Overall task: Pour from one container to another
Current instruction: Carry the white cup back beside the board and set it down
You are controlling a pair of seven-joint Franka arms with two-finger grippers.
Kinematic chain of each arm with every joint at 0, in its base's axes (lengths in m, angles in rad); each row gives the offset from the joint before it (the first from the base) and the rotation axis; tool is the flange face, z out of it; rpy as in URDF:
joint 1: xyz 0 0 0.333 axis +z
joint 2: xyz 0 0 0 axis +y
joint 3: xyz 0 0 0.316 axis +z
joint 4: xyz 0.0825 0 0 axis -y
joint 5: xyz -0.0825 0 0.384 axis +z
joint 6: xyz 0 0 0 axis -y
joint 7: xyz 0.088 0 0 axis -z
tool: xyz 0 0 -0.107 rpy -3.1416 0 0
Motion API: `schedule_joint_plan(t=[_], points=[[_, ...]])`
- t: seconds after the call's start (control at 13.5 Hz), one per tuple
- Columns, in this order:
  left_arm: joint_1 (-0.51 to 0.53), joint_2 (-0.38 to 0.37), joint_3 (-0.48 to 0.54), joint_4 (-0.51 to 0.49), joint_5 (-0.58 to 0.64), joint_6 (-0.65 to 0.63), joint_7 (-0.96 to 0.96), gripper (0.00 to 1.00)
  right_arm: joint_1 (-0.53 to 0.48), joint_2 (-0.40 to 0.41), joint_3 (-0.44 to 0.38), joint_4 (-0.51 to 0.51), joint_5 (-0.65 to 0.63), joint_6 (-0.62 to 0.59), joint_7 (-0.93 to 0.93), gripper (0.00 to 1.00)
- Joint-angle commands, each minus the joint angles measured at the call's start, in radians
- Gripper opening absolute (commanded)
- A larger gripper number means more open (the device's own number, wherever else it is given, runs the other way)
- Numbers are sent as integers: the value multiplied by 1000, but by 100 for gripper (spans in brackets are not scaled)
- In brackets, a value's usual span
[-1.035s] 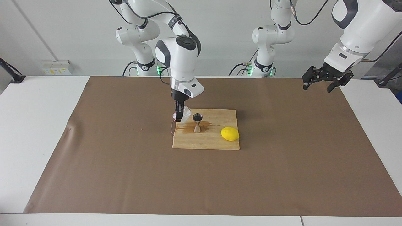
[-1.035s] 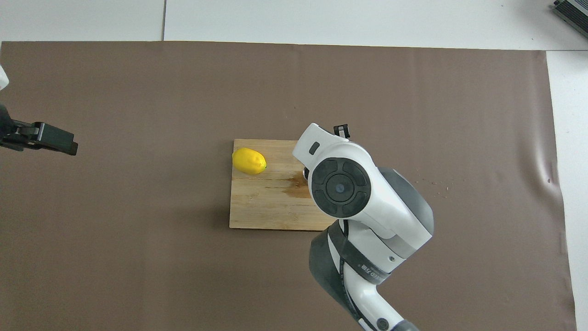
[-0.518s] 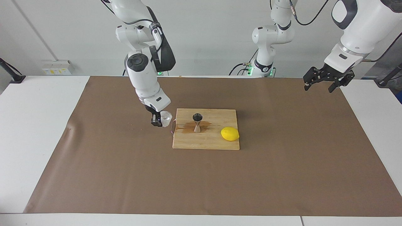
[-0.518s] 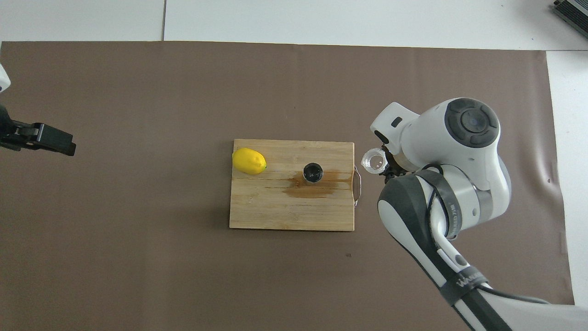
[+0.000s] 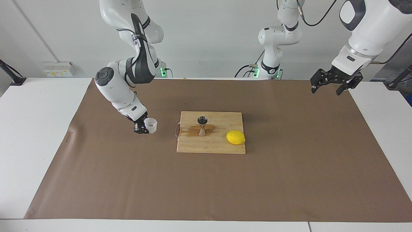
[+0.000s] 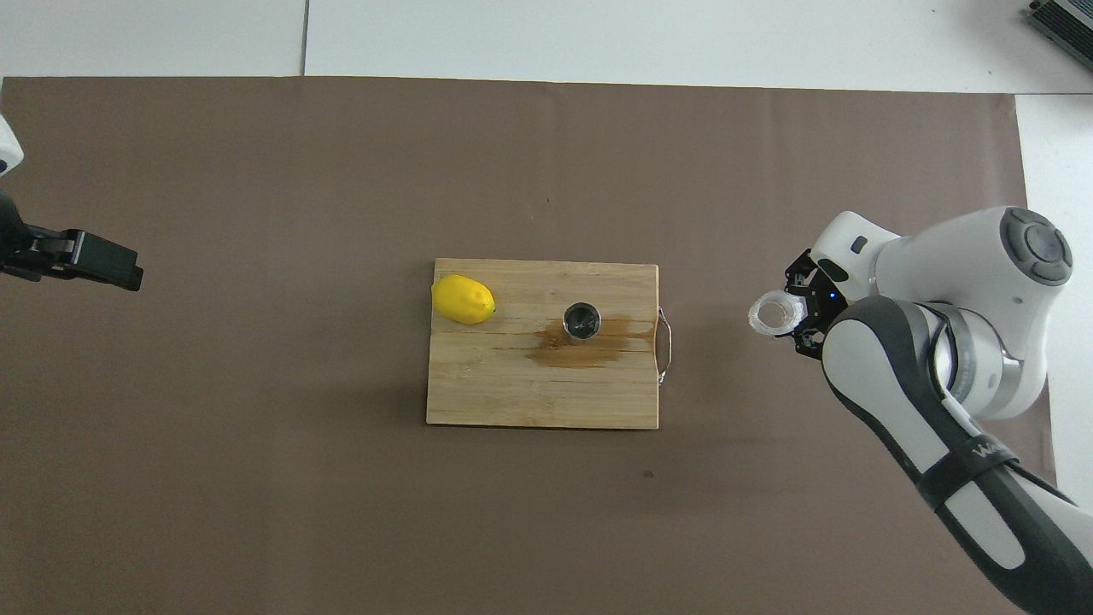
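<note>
I should use my right gripper to set the glass tumbler down on the brown mat straight out from the board's wire handle (image 6: pixel 814 350).
The one container, a small frosty clear glass tumbler (image 5: pixel 151 125) (image 6: pixel 772 313), stands upright low over the brown mat, off the cutting board toward the right arm's end. My right gripper (image 5: pixel 144 126) (image 6: pixel 797 315) is shut on its side; I cannot tell whether the glass touches the mat. The another container, a steel hourglass jigger (image 5: pixel 202 126) (image 6: pixel 582 320), stands upright on the wooden cutting board (image 5: pixel 222 146) (image 6: pixel 512 395). My left gripper (image 5: pixel 332 84) (image 6: pixel 92 260) waits open and empty, raised over the mat's edge at the left arm's end.
A yellow lemon (image 5: pixel 235 137) (image 6: pixel 463 300) lies on the board toward the left arm's end. A brown wet stain (image 5: pixel 190 130) (image 6: pixel 564 350) spreads on the board around the jigger. A thin wire handle (image 6: pixel 665 346) sticks out from the board's edge facing the glass.
The right gripper has carried the glass from a tilt beside the jigger's mouth off the board toward the right arm's end, turning it upright and lowering it. The left arm has stayed put.
</note>
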Motion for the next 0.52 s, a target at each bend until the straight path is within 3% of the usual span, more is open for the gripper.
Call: schedule_joint_plan(t=[0.0,0.44], points=[[-6,-6,3,-12,16,14,13,100,-67,-25,14,-84,77,59,-122,24],[-6,-5,0,-13,12,46,11,100,-149,15,14,-139,100,102,-231,26]])
